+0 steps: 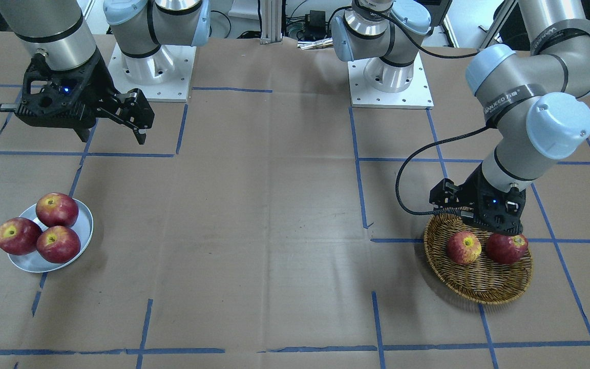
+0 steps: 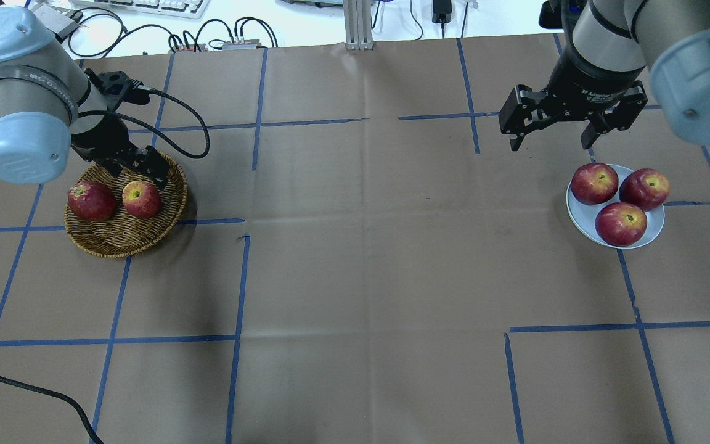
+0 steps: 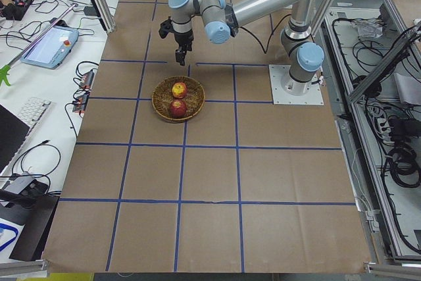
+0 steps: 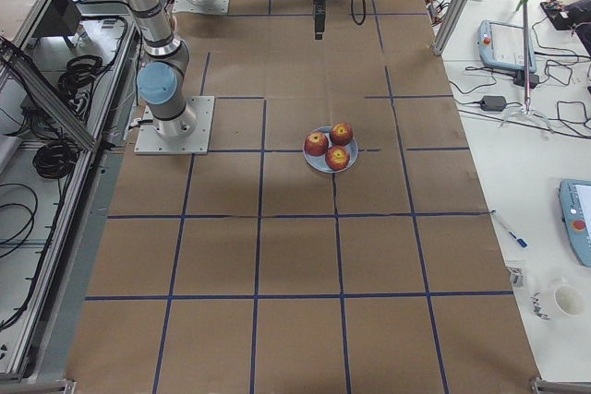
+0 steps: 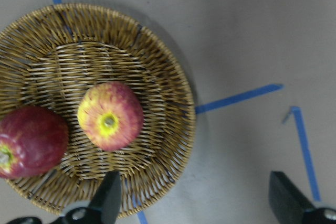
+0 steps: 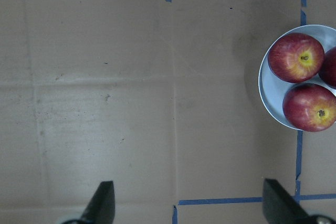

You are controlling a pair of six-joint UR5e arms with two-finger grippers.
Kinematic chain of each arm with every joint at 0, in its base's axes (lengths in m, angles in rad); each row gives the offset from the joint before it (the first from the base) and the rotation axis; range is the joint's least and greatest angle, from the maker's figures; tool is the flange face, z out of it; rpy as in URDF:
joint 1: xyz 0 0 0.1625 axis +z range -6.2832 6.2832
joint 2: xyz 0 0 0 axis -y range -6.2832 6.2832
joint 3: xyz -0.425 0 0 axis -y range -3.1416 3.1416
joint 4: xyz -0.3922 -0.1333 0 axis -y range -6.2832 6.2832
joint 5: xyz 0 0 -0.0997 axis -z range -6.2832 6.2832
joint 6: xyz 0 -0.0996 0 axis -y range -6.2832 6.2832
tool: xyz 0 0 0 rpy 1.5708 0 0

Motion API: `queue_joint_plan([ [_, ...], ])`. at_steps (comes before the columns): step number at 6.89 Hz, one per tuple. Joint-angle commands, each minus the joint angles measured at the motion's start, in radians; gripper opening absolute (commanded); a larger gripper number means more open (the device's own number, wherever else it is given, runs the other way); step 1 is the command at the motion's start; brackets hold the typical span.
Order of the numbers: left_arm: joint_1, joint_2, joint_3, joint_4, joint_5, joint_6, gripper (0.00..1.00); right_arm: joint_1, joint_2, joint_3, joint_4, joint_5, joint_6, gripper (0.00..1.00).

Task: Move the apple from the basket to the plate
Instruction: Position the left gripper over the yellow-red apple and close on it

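Note:
My left gripper will grip the sides of the paler apple (image 1: 463, 248) (image 5: 111, 116) in the wicker basket, and the dark red apple will stay beside it.
The paler apple (image 1: 463, 247) with a yellow stem hollow lies in the wicker basket (image 1: 479, 292), next to a dark red apple (image 1: 506, 248). It also shows in the overhead view (image 2: 141, 198) and the left wrist view (image 5: 110, 115). My left gripper (image 2: 136, 176) is open and empty, hovering above the basket's rim and touching neither apple. The grey-white plate (image 2: 580, 216) holds three deep-red apples (image 2: 620, 223). My right gripper (image 2: 551, 145) is open and empty, raised above the table and apart from the plate (image 6: 265, 98).
The table is covered in brown paper with blue tape lines. The two arm bases (image 1: 390, 77) stand at the robot's side of the table. A cable (image 2: 34, 391) lies at the table's near left corner in the overhead view.

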Motion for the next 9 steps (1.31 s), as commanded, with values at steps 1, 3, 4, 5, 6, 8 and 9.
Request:
queue_joint_plan([
  [1,0.063,-0.068,-0.01,0.079,0.001,0.072,0.99,0.0,0.001,0.0,0.0,0.0,0.0,1.0],
  [3,0.082,-0.096,-0.009,0.098,-0.001,0.116,0.99,0.0,0.0,0.0,0.0,0.0,0.0,1.0],
  [4,0.083,-0.116,-0.01,0.112,-0.001,0.117,0.99,0.0,0.0,0.0,0.0,0.0,0.0,1.0],
  [5,0.083,-0.152,-0.009,0.135,-0.005,0.115,0.99,0.0,0.0,0.0,0.0,0.0,0.0,1.0],
  [6,0.083,-0.186,-0.009,0.174,-0.005,0.118,0.99,0.0,0.0,0.0,0.0,0.0,0.0,1.0],
  [8,0.083,-0.197,-0.012,0.175,-0.01,0.112,0.99,0.0,0.001,0.0,0.0,0.0,0.0,1.0],
  [9,0.083,-0.208,-0.012,0.175,-0.008,0.112,0.99,0.0,0.001,0.0,0.0,0.0,0.0,1.0],
])
